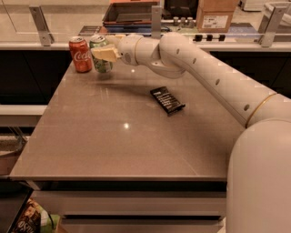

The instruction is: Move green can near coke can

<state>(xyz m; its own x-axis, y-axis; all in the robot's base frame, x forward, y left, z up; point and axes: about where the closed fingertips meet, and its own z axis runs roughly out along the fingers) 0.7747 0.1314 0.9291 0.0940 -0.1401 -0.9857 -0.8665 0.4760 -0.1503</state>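
Next, I let go of the green can on the table's far corner (101, 76), next to the red coke can.
The green can (101, 63) is upright just above the far left of the table (113, 136), right beside the red coke can (80, 54), with a narrow gap between them. My gripper (102, 51) is shut on the green can, its cream fingers (105, 54) across the can's upper half. The can's base is a little above the table top. The white arm reaches in from the lower right across the table.
A black flat packet (167, 100) lies near the table's middle right. A counter with a rail, a dark tray (129, 13) and a cardboard box (218, 14) runs behind the table. A bag shows at the bottom left on the floor.
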